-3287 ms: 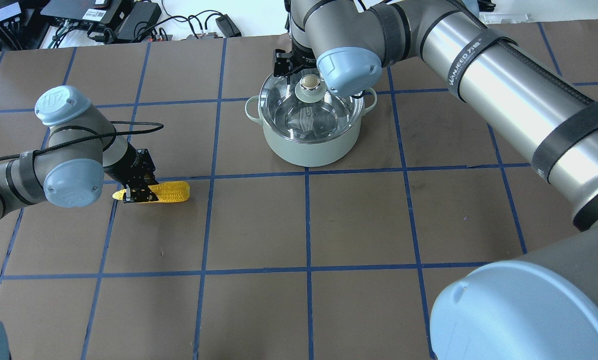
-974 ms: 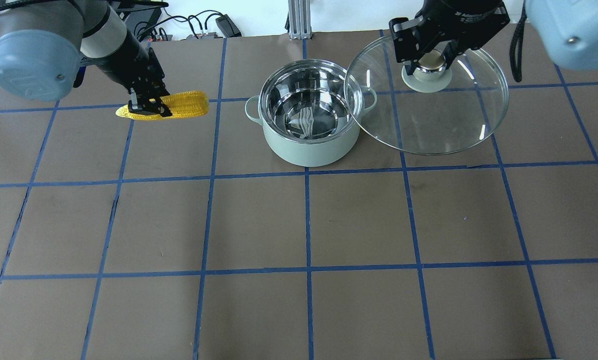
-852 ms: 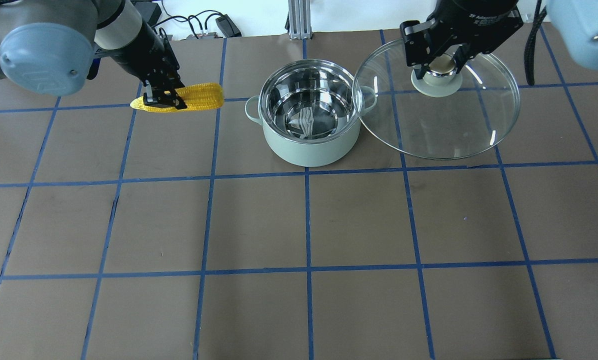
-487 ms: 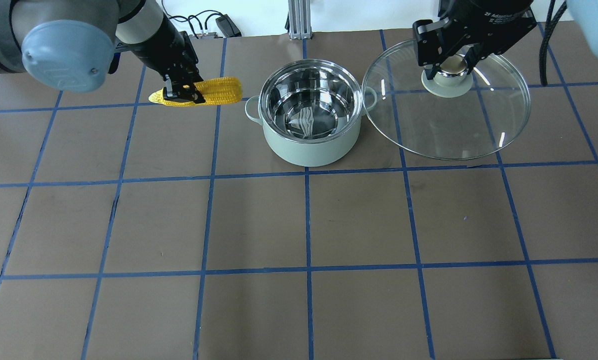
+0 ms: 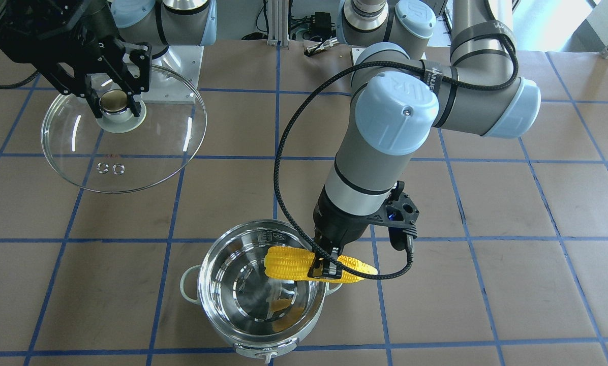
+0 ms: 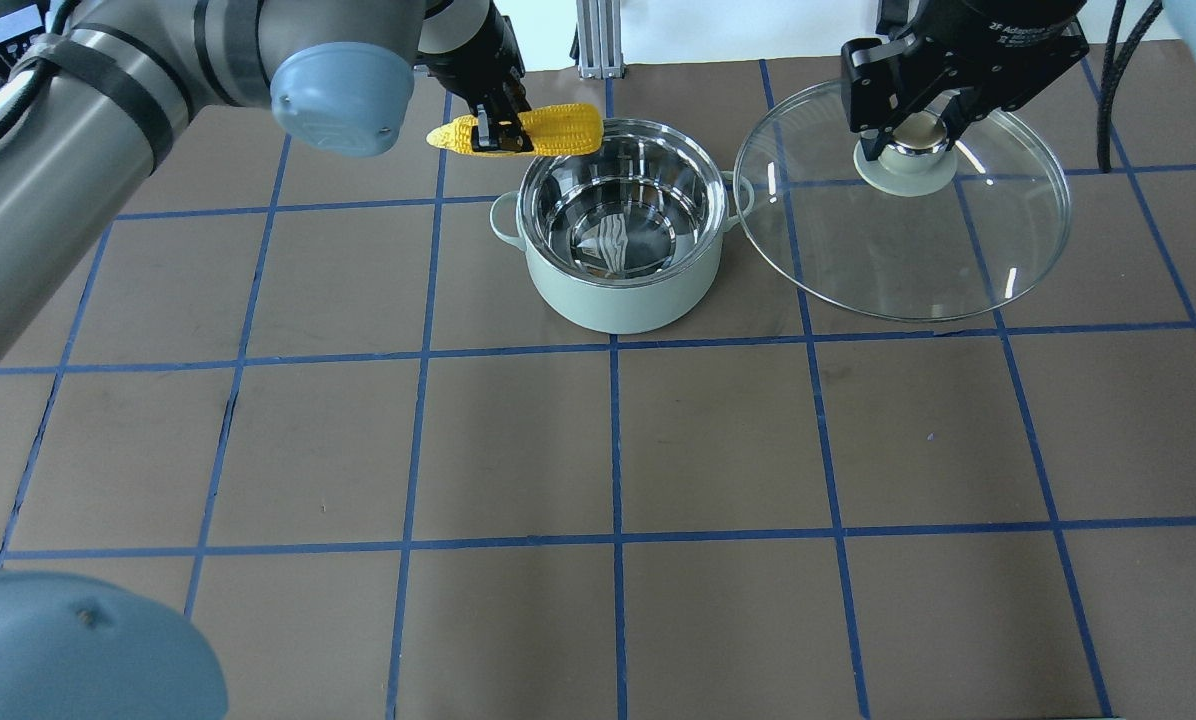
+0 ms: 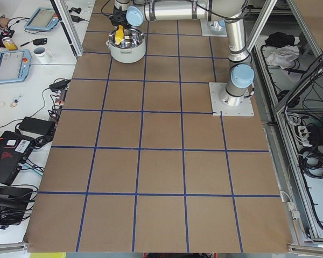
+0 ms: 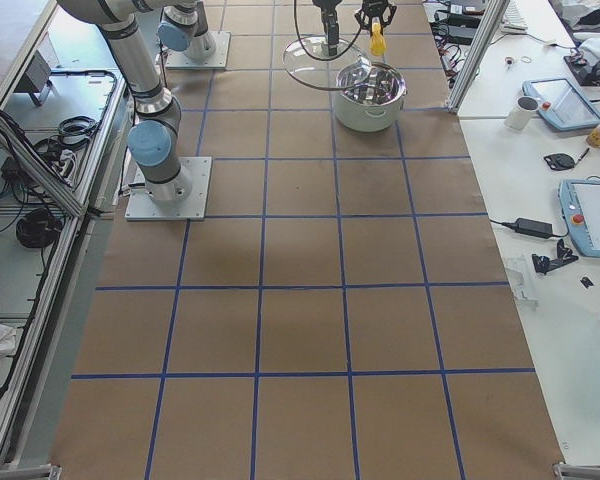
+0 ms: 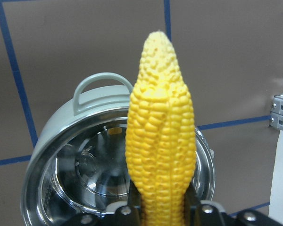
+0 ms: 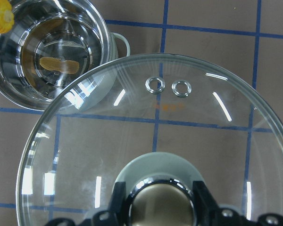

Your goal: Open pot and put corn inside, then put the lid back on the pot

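The robot's left gripper should release the yellow corn across the middle of the open pot's steel bottom (image 5: 262, 292) (image 9: 115, 168).
The open pot (image 6: 620, 290) stands at the table's far middle, its steel inside empty; it also shows in the front view (image 5: 261, 292) and left wrist view (image 9: 85, 188). My left gripper (image 6: 495, 135) is shut on the yellow corn (image 6: 558, 130) and holds it level in the air at the pot's far-left rim (image 5: 289, 264). The corn's thick end (image 9: 158, 52) reaches over the rim. My right gripper (image 6: 910, 125) is shut on the knob of the glass lid (image 6: 908, 250) and holds it in the air to the pot's right (image 5: 131, 152). The lid fills the right wrist view (image 10: 155, 141).
The table is brown paper with a blue tape grid (image 6: 613, 440). Cables and power bricks (image 6: 398, 50) lie past the far edge. An aluminium post (image 6: 591, 35) stands behind the pot. The arms' base plates (image 7: 231, 99) sit on the near side.
My left gripper has carried the corn right and farther back, from left of the pot to its far-left rim. The right gripper has shut on the lid's knob and lifted the lid off the pot, to the right.
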